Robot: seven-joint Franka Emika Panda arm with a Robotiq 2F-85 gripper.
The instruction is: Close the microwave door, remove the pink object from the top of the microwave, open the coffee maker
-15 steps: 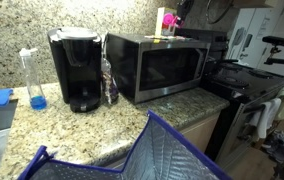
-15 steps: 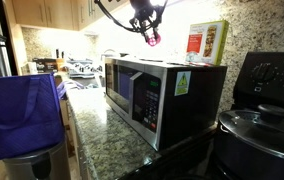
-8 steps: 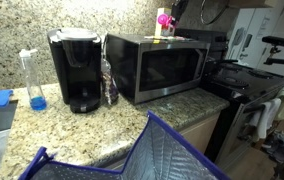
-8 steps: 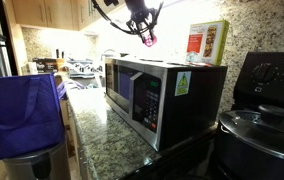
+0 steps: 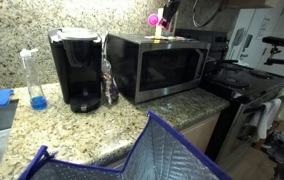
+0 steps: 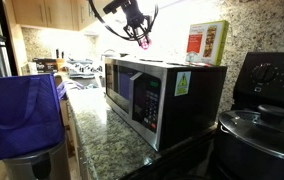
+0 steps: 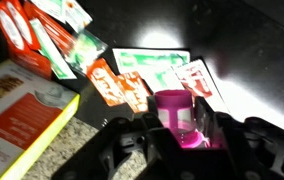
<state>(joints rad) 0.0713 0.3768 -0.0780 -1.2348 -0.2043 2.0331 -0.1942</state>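
Observation:
My gripper is holding the pink object and will let go of it in the narrow gap (image 5: 112, 58) between the black coffee maker and the microwave.
My gripper (image 7: 178, 128) is shut on the pink object (image 7: 175, 112), a small magenta cup-like piece, and holds it in the air above the microwave (image 5: 157, 65). In both exterior views the pink object (image 5: 155, 20) (image 6: 144, 42) hangs under the gripper (image 6: 138, 30) over the microwave's top, toward its left half. The microwave door (image 5: 172, 66) is shut, its dark glass facing front. The black coffee maker (image 5: 75, 68) stands left of the microwave with its lid down.
A red-and-white box (image 6: 206, 42) stands on the microwave top, also seen from the wrist (image 7: 22, 100) beside several sauce packets (image 7: 122, 85). A bottle of blue liquid (image 5: 32, 78) stands left of the coffee maker. A blue bag (image 5: 132, 155) is in front, a stove (image 5: 247, 85) at right.
The gripper has carried the pink object leftward, away from the red-and-white box, over the microwave top.

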